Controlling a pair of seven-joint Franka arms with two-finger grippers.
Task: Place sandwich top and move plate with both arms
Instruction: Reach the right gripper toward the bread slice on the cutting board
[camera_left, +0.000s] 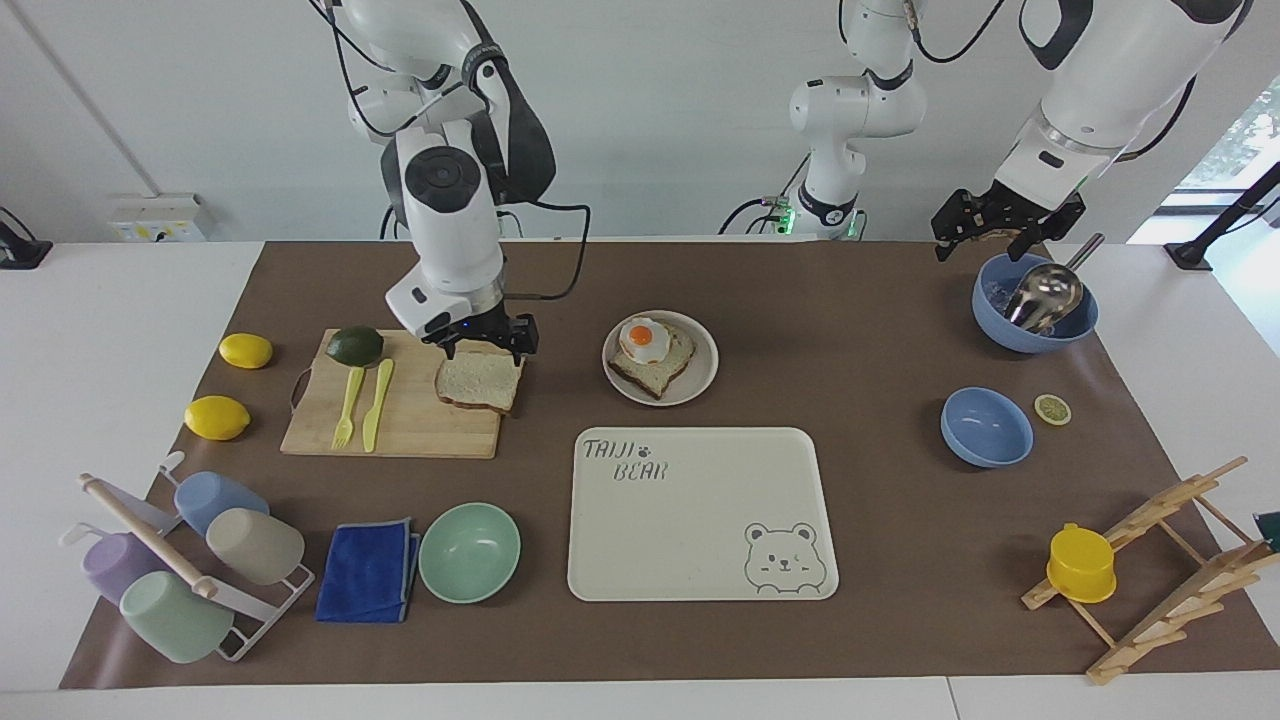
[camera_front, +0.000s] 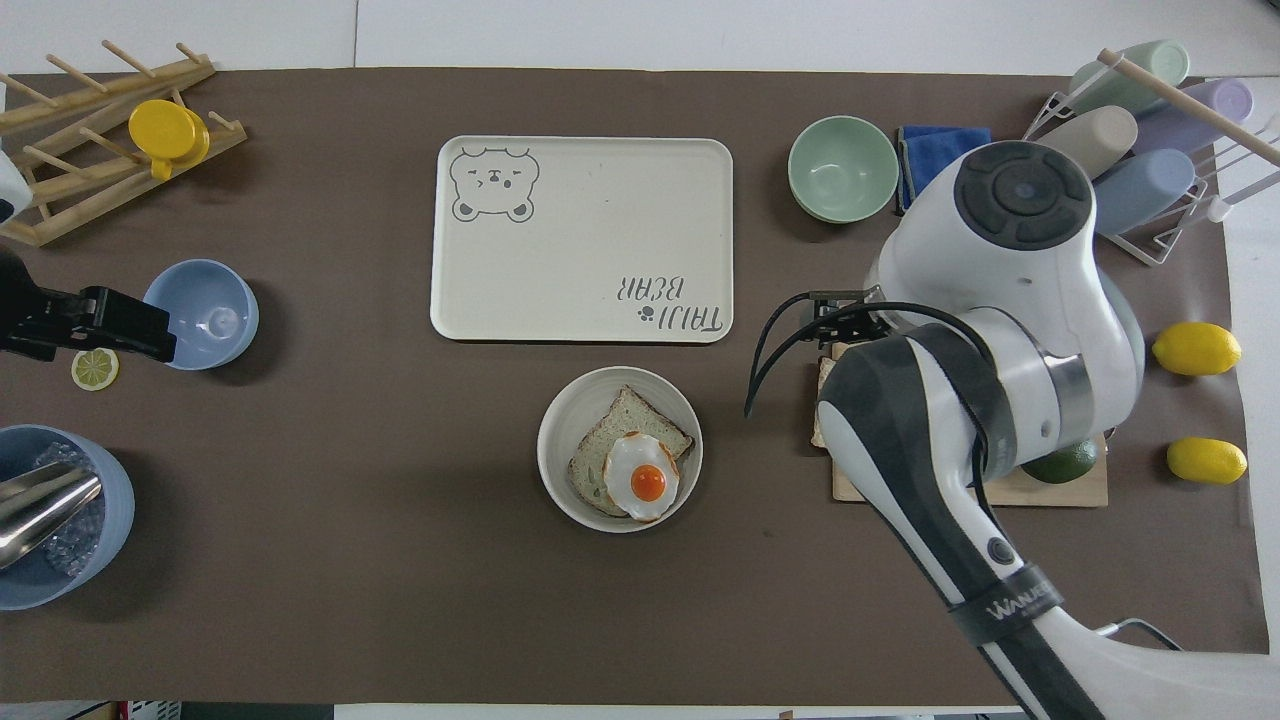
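The robot's right gripper needs to next close on the plate-side edge (camera_front: 819, 420) of the sandwich top, where the slice sticks out past the cutting board.
The sandwich top (camera_left: 480, 382), a pale bread slice, lies on the wooden cutting board (camera_left: 420, 430) at the corner toward the plate. My right gripper (camera_left: 483, 352) hangs open high above the slice's edge farther from the robots, with nothing between its fingers. In the overhead view the right arm covers nearly all of the slice. The cream plate (camera_left: 703, 380) sits mid-table and carries a browner toast with a fried egg (camera_left: 645, 340) on it. My left gripper (camera_left: 992, 236) waits open over the small empty blue bowl by the cut lime.
On the board lie an avocado (camera_left: 354, 345), a yellow fork and a knife (camera_left: 377, 405). Two lemons (camera_left: 217, 417) lie beside the board. The bear tray (camera_left: 700, 520) lies farther out than the plate, with the mint bowl (camera_left: 469, 552) and blue cloth (camera_left: 368, 570) beside it.
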